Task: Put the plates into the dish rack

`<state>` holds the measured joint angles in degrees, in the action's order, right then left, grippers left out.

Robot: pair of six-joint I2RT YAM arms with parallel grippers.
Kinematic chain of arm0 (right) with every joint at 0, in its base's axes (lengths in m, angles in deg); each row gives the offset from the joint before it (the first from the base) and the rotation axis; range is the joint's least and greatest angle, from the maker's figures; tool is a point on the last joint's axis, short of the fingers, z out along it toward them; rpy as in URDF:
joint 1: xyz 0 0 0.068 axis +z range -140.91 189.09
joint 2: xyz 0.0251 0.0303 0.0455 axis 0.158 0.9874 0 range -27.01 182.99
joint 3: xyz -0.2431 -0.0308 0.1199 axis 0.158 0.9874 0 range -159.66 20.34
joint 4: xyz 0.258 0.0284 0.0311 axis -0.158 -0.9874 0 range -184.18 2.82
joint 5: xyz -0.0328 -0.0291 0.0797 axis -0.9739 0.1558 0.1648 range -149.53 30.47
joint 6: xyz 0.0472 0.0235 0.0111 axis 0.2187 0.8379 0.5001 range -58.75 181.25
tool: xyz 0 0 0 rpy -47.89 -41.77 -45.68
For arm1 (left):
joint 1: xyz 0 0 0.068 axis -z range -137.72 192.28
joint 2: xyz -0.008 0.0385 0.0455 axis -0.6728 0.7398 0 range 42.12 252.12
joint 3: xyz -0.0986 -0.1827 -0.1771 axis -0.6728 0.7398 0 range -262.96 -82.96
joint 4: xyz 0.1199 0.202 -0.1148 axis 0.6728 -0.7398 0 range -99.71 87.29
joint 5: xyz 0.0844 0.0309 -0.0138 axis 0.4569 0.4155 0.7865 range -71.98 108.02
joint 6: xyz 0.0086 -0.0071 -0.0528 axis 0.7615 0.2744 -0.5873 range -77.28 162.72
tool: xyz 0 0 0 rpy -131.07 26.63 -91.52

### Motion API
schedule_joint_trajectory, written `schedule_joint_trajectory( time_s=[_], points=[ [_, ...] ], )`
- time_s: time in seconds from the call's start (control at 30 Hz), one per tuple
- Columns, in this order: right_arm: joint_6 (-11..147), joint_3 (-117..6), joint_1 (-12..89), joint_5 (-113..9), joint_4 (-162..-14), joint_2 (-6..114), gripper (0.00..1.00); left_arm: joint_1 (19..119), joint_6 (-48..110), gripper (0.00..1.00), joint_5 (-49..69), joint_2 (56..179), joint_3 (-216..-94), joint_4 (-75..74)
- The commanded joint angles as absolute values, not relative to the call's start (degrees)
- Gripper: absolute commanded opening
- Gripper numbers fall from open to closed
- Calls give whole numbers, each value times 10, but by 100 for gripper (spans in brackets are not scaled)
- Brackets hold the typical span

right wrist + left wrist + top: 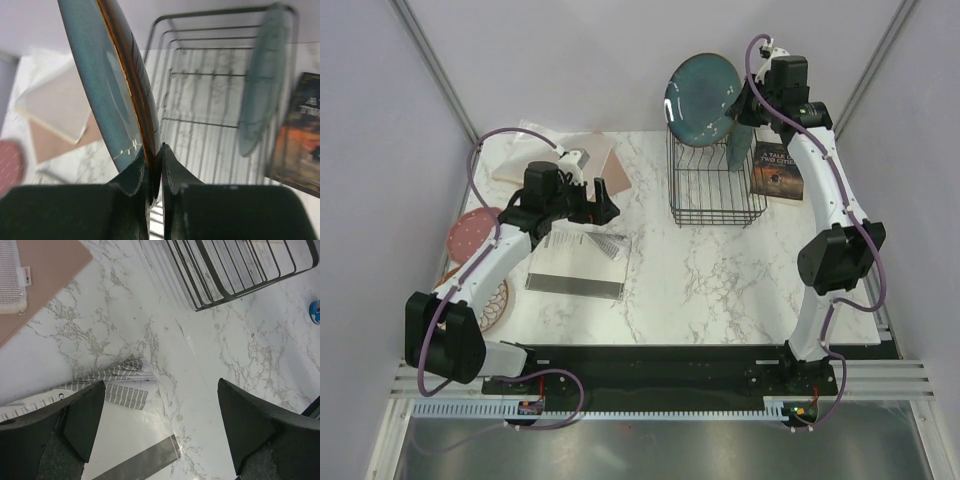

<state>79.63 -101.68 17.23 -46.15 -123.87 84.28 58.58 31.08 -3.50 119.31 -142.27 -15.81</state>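
Observation:
My right gripper is going to release the blue-teal plate, now held above the rack's far end, upright in the rack slot (725,138) (236,95) beside the teal-green plate.
My right gripper (752,100) is shut on the rim of a glossy blue-teal plate (700,95) and holds it on edge above the far end of the black wire dish rack (715,190). In the right wrist view the pads (154,160) pinch the plate's brown rim (100,75) over the rack (200,90). A teal-green plate (262,80) stands upright in the rack's right end (737,148). A reddish-pink speckled plate (470,232) and a whitish patterned plate (492,300) lie at the left edge. My left gripper (605,205) is open and empty over the table (160,425).
A pinkish-brown square sheet (610,165) and a white mesh pouch (525,155) lie at the back left. A grey-and-white paper packet (575,265) lies under the left gripper. A dark book (778,170) lies right of the rack. A small blue-and-white object (315,310) shows near the rack.

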Motion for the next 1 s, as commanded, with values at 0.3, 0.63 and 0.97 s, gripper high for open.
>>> schedule_joint_trajectory(
  time_s=[0.3, 0.63, 0.97],
  points=[
    [746, -1115, 216, -848, -1105, 884, 0, 584, 346, 100, -36, 1275, -1501, -127],
    [627, -1135, 253, -1003, -1048, 932, 0, 584, 337, 100, -55, 1332, -1534, -129],
    [617, -1119, 264, -1080, -1035, 954, 0, 581, 350, 100, -47, 1350, -1542, -143]
  ],
)
